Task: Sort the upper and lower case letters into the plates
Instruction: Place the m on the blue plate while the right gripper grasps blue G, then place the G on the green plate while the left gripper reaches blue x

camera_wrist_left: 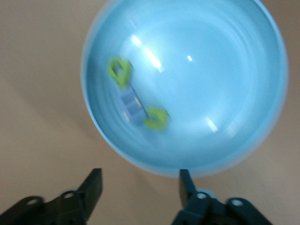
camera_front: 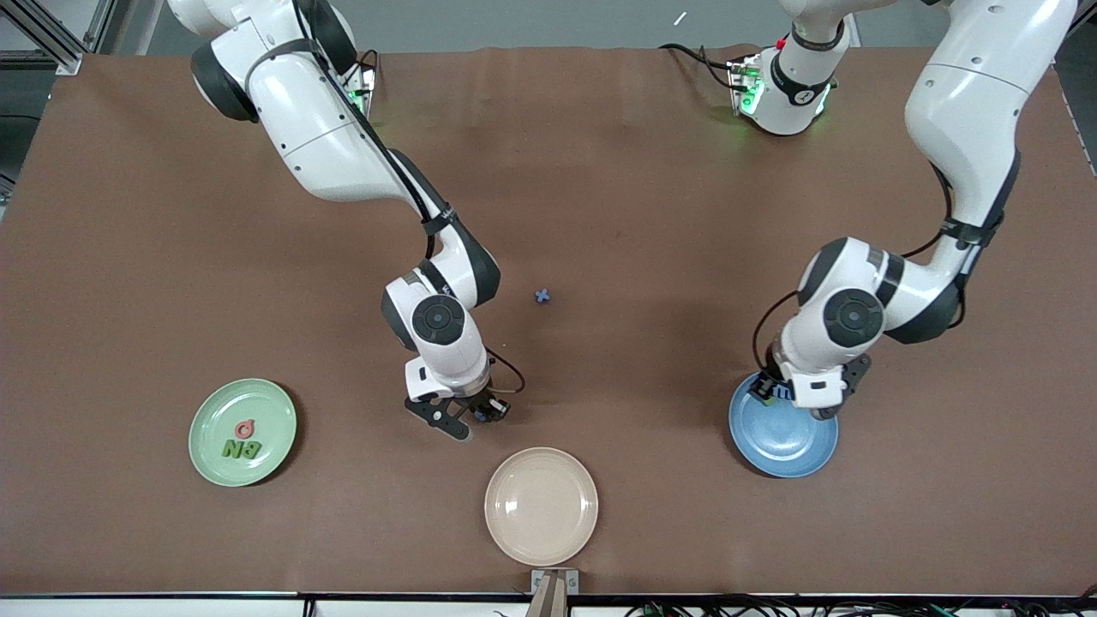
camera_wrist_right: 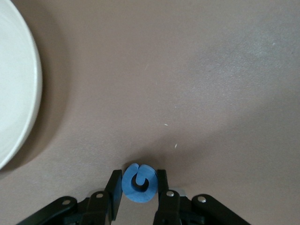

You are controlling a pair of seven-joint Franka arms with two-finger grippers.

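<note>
Next, my right gripper releases the blue curled letter, now low over the table near the cream plate, next to the green letters on the mint green plate [camera_front: 275, 440].
The mint green plate [camera_front: 267, 404] lies toward the right arm's end of the table and holds a red letter [camera_front: 246, 427] and two green letters [camera_front: 241, 447]. The blue plate [camera_front: 793, 447] lies toward the left arm's end. In the left wrist view it [camera_wrist_left: 211, 84] holds two yellow-green letters [camera_wrist_left: 120, 71] and a blue one [camera_wrist_left: 131, 107]. My left gripper [camera_wrist_left: 139, 176] is open and empty over that plate's rim. My right gripper [camera_wrist_right: 138, 180] is shut on a blue curled letter [camera_wrist_right: 137, 190] low over the table, near the cream plate.
A cream-beige plate [camera_front: 541, 506] with nothing on it lies near the front edge, between the two others; its rim shows in the right wrist view [camera_wrist_right: 16, 93]. A small blue letter [camera_front: 542, 296] lies alone mid-table, farther from the front camera.
</note>
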